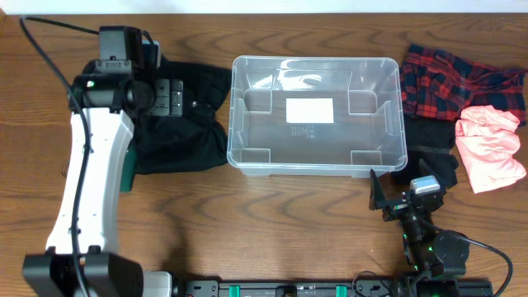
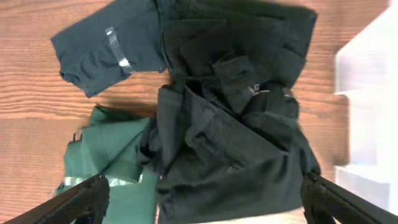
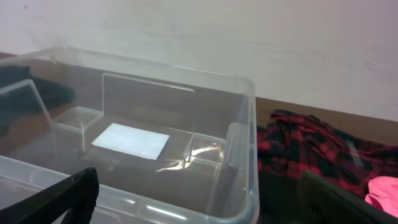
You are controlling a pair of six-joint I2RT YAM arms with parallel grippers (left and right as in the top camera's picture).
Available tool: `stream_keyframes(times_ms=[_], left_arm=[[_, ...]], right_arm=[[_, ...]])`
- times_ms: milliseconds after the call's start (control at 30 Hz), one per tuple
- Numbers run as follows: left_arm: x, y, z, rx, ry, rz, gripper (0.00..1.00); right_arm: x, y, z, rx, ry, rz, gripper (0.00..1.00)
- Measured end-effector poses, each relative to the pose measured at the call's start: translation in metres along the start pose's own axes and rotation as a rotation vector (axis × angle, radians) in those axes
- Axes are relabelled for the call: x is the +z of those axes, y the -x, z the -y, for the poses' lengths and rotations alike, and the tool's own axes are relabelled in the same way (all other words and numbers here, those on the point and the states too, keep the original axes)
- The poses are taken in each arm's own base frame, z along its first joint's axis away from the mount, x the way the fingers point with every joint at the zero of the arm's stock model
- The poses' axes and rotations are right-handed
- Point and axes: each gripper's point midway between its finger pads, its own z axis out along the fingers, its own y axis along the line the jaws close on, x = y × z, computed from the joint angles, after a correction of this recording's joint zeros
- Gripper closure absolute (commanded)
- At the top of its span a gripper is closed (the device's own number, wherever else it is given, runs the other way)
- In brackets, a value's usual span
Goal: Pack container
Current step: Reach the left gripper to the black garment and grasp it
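Note:
Next, my left gripper grabs the bunched fold [image 1: 163, 120] [image 2: 196, 124] in the middle of the black garment, next to the green garment.
The clear container [image 1: 247, 157] stands mid-table with nothing in it, a white label on its base; the right wrist view shows its near corner [image 3: 245, 124]. A pile of black clothes [image 1: 194, 124] lies left of it. My left gripper [image 1: 161, 95] hovers open over that pile; its view shows black garments [image 2: 236, 124], a dark folded piece [image 2: 106, 50] and a green garment [image 2: 112, 155] between the spread fingers. My right gripper [image 1: 396, 198] is open and empty near the front edge, right of the container's front corner.
A red plaid garment [image 1: 450, 78] lies right of the container, also showing in the right wrist view [image 3: 311, 149]. A pink garment [image 1: 491, 148] and a black one [image 1: 433, 153] lie beside it. A wall rises behind the table.

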Motion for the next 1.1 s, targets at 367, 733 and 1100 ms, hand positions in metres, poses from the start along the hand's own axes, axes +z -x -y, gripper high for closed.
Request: stream_keyframes(times_ms=[367, 733, 1100], left_arm=[[0.025, 0.009, -0.012, 0.034, 0.02, 0.003, 0.02], [0.105, -0.026, -0.031, -0.03, -0.013, -0.201, 0.02], [0.157, -0.048, -0.01, -0.014, -0.123, -0.3, 0.02]], right_arm=[[0.0, 0.0, 0.0, 0.0, 0.0, 0.0, 0.01], [0.0, 0.0, 0.0, 0.0, 0.0, 0.0, 0.01], [0.0, 0.0, 0.0, 0.0, 0.0, 0.0, 0.01]])
